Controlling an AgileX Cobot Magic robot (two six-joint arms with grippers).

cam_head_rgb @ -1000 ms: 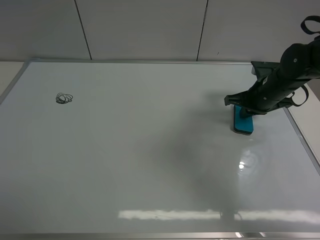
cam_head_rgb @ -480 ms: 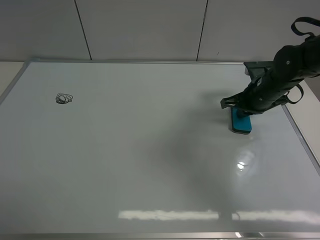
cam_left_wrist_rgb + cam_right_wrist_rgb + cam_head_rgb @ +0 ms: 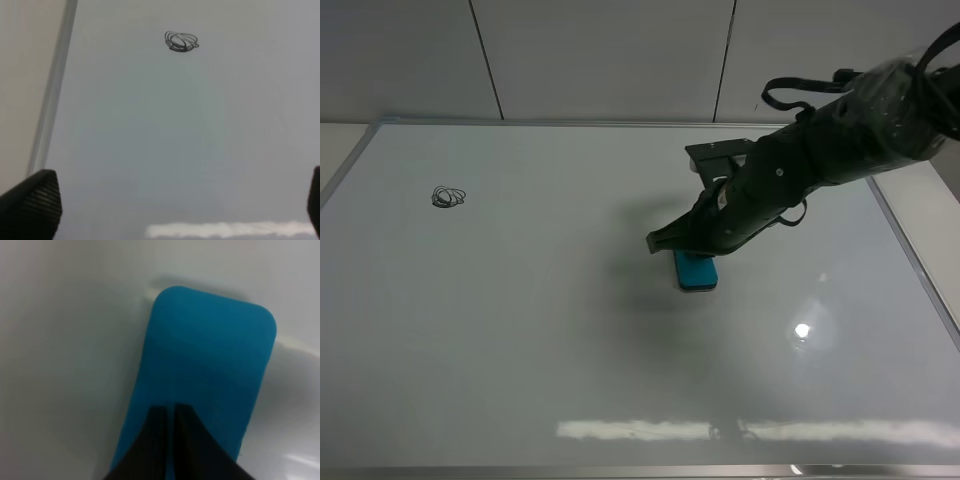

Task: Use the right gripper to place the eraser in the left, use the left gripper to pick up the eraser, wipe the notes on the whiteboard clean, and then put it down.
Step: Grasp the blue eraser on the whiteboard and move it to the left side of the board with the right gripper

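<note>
Next, my right gripper will slide the teal-blue eraser, now near the whiteboard's middle, across the bare whiteboard to a spot just this side of the dark scribble (image 3: pixel 480 286).
The teal-blue eraser (image 3: pixel 697 271) is near the middle of the whiteboard (image 3: pixel 520 330), right of centre. My right gripper (image 3: pixel 694 252) is directly over it. In the right wrist view the eraser (image 3: pixel 210 365) fills the middle of the frame, with board on both sides, and the gripper (image 3: pixel 167 412) has its two fingertips almost together on the eraser's top. The notes (image 3: pixel 448 197) are a small dark scribble at the board's far left. The left wrist view shows the notes (image 3: pixel 181 41) on the board (image 3: pixel 175 140) ahead of my left gripper (image 3: pixel 170 200), which is open and empty. The left arm is out of the high view.
The board's silver frame (image 3: pixel 920 270) runs along the right side, with white table beyond it. Its left frame edge (image 3: pixel 52 100) shows in the left wrist view. A bright light reflection (image 3: pixel 803 330) lies right of the eraser. A grey panelled wall (image 3: pixel 600 60) stands behind.
My right arm has swept left from the board's right edge toward the middle, and the eraser has travelled with it. The notes are unchanged.
</note>
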